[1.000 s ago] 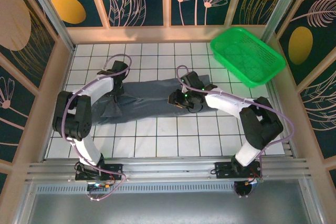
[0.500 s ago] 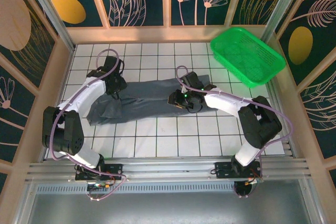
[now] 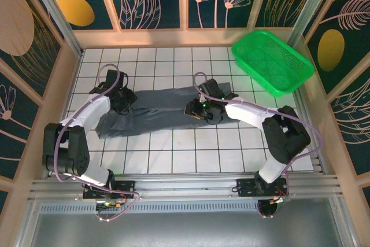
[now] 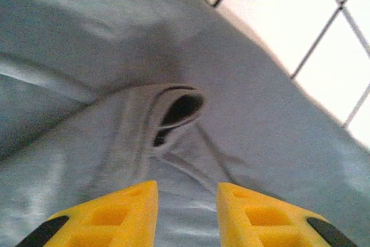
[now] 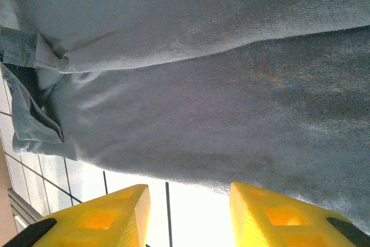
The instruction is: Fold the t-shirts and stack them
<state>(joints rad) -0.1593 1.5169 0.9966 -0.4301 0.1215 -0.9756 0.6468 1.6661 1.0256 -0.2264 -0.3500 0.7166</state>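
Observation:
The opening of the sleeve gapes and curls up on the folded t-shirt, so the robot's left gripper will pinch the sleeve's edge (image 4: 157,121) and straighten the sleeve before the next fold.
The slate-grey t-shirt (image 3: 156,111) lies folded into a long strip across the middle of the tiled table. My left gripper (image 3: 122,101) hovers over the shirt's left end, open, its yellow fingers (image 4: 115,215) apart over grey cloth (image 4: 87,56) with a sleeve opening (image 4: 178,111) just ahead. My right gripper (image 3: 195,110) sits at the shirt's right end, open, its yellow fingers (image 5: 272,215) apart over a bare white tile, with the shirt's edge (image 5: 191,120) just beyond them.
A green plastic basket (image 3: 272,61) stands at the back right corner. Low wooden walls (image 3: 49,120) ring the white tiled table (image 3: 191,148). Bare tiles stretch in front of the shirt and behind it.
My left arm has swung outward and its gripper has risen a little over the shirt's left end, which lies much as before. The right arm has stayed put.

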